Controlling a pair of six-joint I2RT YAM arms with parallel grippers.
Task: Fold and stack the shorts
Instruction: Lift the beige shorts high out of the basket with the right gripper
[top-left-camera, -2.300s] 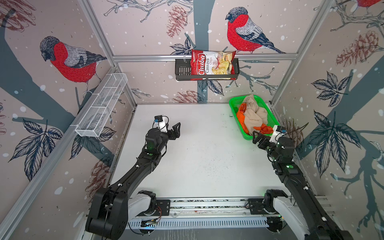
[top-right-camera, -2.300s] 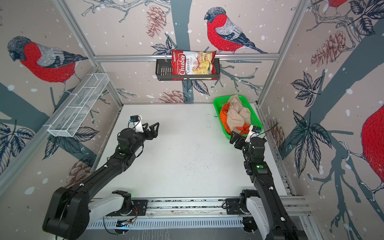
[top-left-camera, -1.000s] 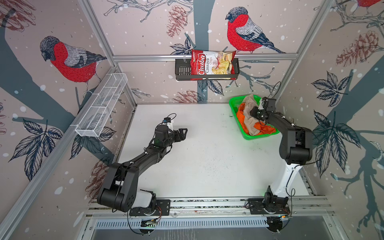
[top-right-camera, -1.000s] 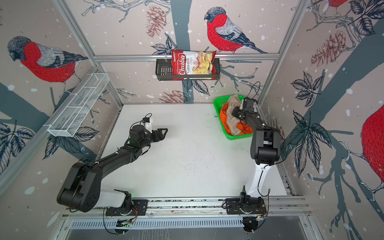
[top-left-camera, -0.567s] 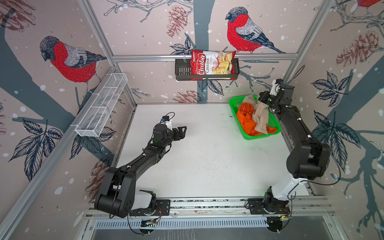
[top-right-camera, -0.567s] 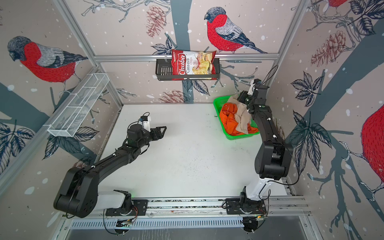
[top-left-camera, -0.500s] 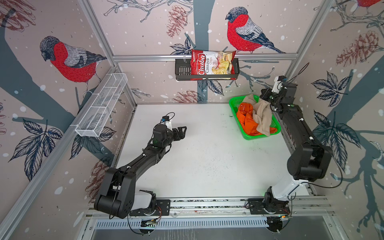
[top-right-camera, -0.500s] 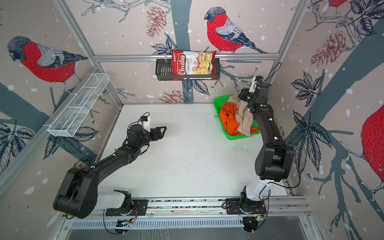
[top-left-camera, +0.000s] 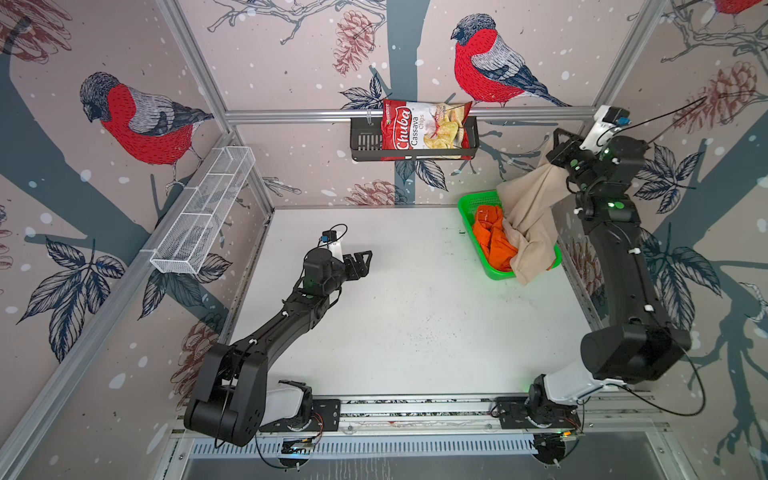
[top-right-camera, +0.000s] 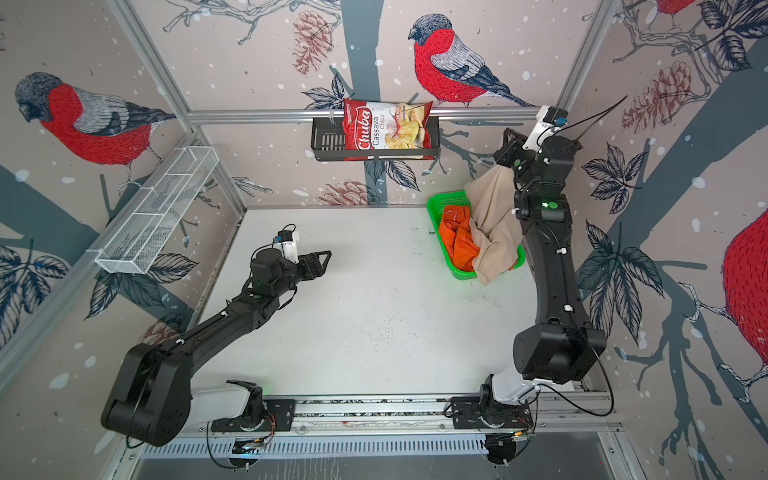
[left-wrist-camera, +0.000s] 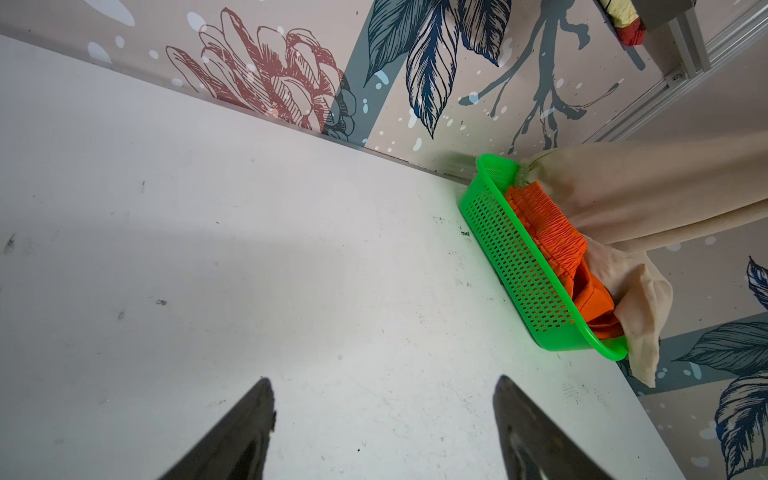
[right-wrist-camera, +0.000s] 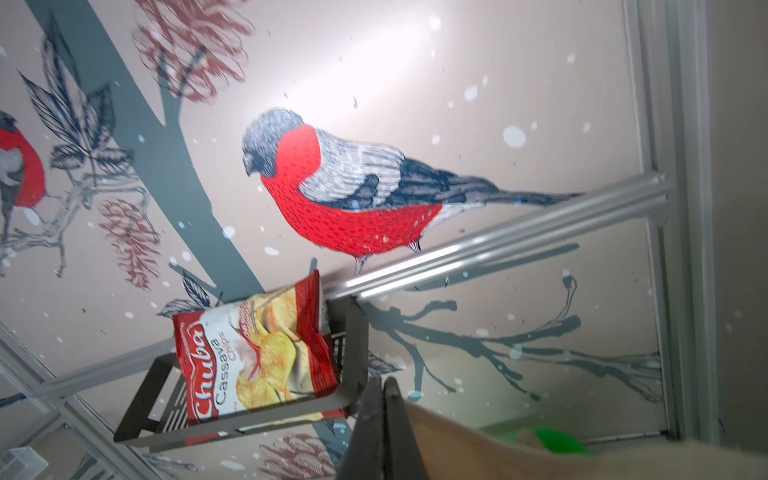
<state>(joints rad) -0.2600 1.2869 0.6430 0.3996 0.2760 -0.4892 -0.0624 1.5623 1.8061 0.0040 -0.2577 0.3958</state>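
My right gripper is going to release the beige shorts on the white table (top-left-camera: 397, 276) between my left gripper and the green basket.
My right gripper (top-left-camera: 555, 156) (right-wrist-camera: 380, 380) is shut on the beige shorts (top-left-camera: 532, 208) and holds them high near the back right corner. In both top views the cloth hangs from the jaws, and its lower end drapes over the near rim of the green basket (top-left-camera: 494, 274) (top-right-camera: 461, 275). The orange shorts (top-left-camera: 492, 241) (left-wrist-camera: 548, 224) lie crumpled inside the basket, left of the beige cloth. My left gripper (top-left-camera: 365, 261) (left-wrist-camera: 384, 380) hovers open over the table's left middle, pointing towards the basket, with nothing between its fingers.
A red chips bag (top-left-camera: 426, 129) sits in a black wall basket on the back wall. A white wire shelf (top-left-camera: 203, 212) hangs on the left wall. The white table (top-left-camera: 395, 311) stretches between the arms. The right wall and corner post stand close to my right arm.
My right gripper has shut on the beige shorts and risen from the basket towards the back right corner, uncovering the orange shorts. The left arm has barely moved.
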